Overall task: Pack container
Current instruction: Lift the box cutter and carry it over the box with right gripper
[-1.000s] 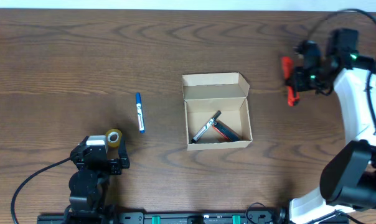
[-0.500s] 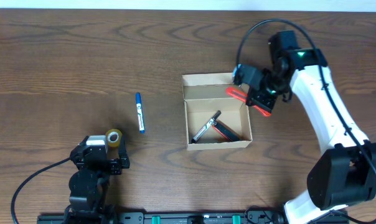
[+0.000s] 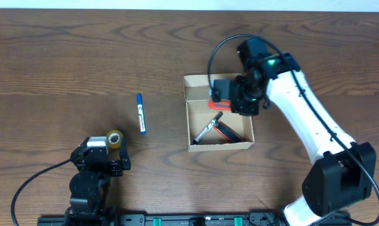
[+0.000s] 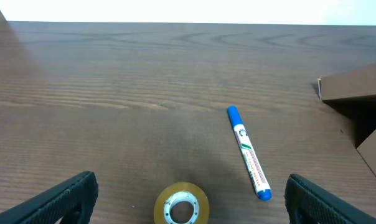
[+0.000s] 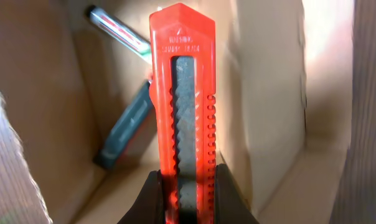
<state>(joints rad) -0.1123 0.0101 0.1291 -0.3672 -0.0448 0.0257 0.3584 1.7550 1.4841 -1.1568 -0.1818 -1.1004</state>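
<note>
My right gripper will let go of the red box cutter inside the container, across the black-and-white marker and alongside the red-and-black tool [image 3: 221,129] [image 5: 142,102].
The tan cardboard container [image 3: 246,145] stands open at the table's middle, flap lid [image 3: 216,81] folded back. Inside lie a black-and-white marker [image 3: 208,129] and a red-and-black tool [image 3: 229,133]; both also show in the right wrist view, the marker [image 5: 116,29] and the tool [image 5: 129,123]. My right gripper [image 3: 230,100] is shut on a red box cutter [image 5: 183,93] and holds it over the container's far part. My left gripper [image 4: 187,202] is open and empty at the front left, with a tape roll [image 4: 182,204] on the table between its fingers.
A blue marker [image 3: 140,113] lies on the wood left of the container; it also shows in the left wrist view [image 4: 248,152]. The yellow tape roll [image 3: 115,139] lies just in front of the left arm.
My right arm has swung left from the table's right side with the red box cutter, from beside the container to over its opening. The left arm has not moved.
</note>
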